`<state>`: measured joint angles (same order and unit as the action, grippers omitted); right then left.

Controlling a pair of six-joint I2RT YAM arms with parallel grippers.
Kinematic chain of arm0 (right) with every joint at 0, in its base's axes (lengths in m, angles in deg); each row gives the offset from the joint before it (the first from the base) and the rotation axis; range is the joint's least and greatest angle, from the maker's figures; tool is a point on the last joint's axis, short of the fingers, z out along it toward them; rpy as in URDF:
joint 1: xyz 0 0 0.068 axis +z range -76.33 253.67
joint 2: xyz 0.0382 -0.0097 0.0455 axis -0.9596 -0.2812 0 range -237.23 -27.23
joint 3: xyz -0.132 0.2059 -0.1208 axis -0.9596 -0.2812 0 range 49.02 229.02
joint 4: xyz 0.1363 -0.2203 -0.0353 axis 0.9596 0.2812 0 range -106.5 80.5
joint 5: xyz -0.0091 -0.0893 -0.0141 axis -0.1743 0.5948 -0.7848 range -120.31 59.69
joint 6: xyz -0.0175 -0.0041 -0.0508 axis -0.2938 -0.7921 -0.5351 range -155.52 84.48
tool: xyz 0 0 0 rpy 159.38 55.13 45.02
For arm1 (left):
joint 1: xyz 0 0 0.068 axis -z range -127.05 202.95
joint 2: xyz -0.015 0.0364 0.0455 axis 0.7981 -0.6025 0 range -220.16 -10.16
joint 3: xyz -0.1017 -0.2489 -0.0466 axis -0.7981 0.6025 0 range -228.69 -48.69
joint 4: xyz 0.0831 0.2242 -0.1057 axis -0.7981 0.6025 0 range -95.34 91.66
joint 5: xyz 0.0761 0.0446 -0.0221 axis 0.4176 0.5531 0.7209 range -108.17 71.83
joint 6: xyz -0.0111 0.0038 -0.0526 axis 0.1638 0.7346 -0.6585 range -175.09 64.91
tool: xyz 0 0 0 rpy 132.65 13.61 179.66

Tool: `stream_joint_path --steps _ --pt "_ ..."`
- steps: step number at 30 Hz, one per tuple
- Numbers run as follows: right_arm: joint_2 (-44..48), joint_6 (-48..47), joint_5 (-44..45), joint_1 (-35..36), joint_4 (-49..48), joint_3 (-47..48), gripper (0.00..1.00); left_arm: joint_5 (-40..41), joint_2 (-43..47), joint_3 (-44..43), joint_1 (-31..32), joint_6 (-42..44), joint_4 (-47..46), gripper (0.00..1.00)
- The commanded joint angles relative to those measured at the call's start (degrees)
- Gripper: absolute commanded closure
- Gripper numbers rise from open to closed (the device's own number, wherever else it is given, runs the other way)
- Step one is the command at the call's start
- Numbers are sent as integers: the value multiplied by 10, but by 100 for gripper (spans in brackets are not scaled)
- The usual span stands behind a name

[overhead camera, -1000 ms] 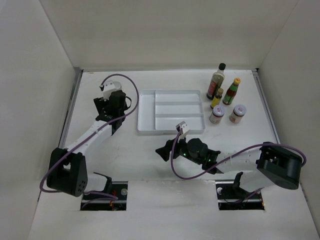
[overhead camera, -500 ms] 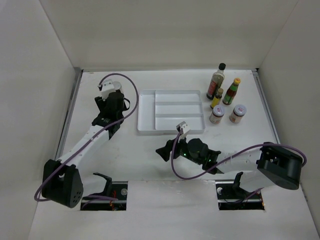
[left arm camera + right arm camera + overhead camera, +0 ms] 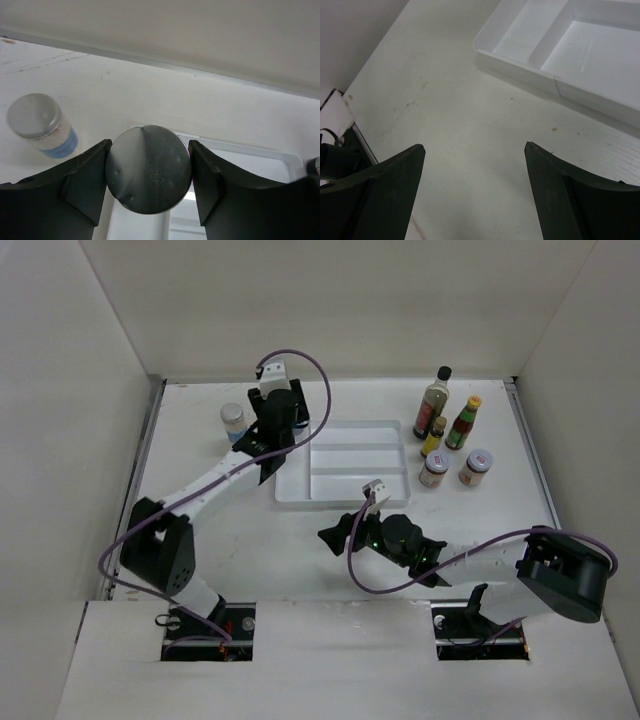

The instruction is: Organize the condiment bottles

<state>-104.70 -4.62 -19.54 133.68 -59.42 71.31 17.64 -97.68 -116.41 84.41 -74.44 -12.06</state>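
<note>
The robot's left gripper should release the grey-lidded jar at the back of the white tray's long compartment (image 3: pixel 298 441), closest to the blue-labelled jar.
My left gripper (image 3: pixel 148 172) is shut on a grey-lidded jar (image 3: pixel 147 160), its round lid clamped between both fingers above the white tray's (image 3: pixel 240 147) left edge. In the top view the left gripper (image 3: pixel 280 430) hides that jar. A second grey-lidded, blue-labelled jar (image 3: pixel 233 420) (image 3: pixel 41 122) stands on the table left of the tray (image 3: pixel 330 503). At the back right stand a tall dark bottle (image 3: pixel 434 398), a small yellow bottle (image 3: pixel 434 437), a yellow-capped red-labelled bottle (image 3: pixel 463 422) and two white-lidded jars (image 3: pixel 433 471) (image 3: pixel 476 468). My right gripper (image 3: pixel 340 535) (image 3: pixel 475 150) is open over bare table.
The tray (image 3: pixel 520 60) has one long left compartment and three right ones, all without contents. Walls close the table at the back and sides. The right arm's purple cable (image 3: pixel 450 560) loops in front of the tray.
The left gripper shut on a grey-lidded jar and swung with it from left of the tray to over the tray's left edge, uncovering the other jar. The right arm barely moved.
</note>
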Motion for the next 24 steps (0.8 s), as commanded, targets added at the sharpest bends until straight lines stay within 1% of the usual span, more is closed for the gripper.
stream_joint_path --steps 1,4,7,16,21,22,24 --pt "11 7 10 -4 -38 -2 12 -30 -50 -80 -6 12 -74 61" --pt "12 7 8 -7 -38 -3 12 -37 -101 -117 -13 15 -64 61" --pt "11 7 7 -8 -38 -3 12 -30 -132 -134 -14 21 -60 61" --pt "4 7 4 -9 -38 -1 10 5 -169 -132 -21 41 -70 61" --pt "0 7 3 -9 -38 0 10 -3 -183 -116 -21 41 -95 61" --pt "0 7 3 -9 -38 0 10 -5 -191 -116 -22 41 -99 59" --pt "0 7 3 -9 -38 0 9 -5 -205 -114 -23 36 -100 52"
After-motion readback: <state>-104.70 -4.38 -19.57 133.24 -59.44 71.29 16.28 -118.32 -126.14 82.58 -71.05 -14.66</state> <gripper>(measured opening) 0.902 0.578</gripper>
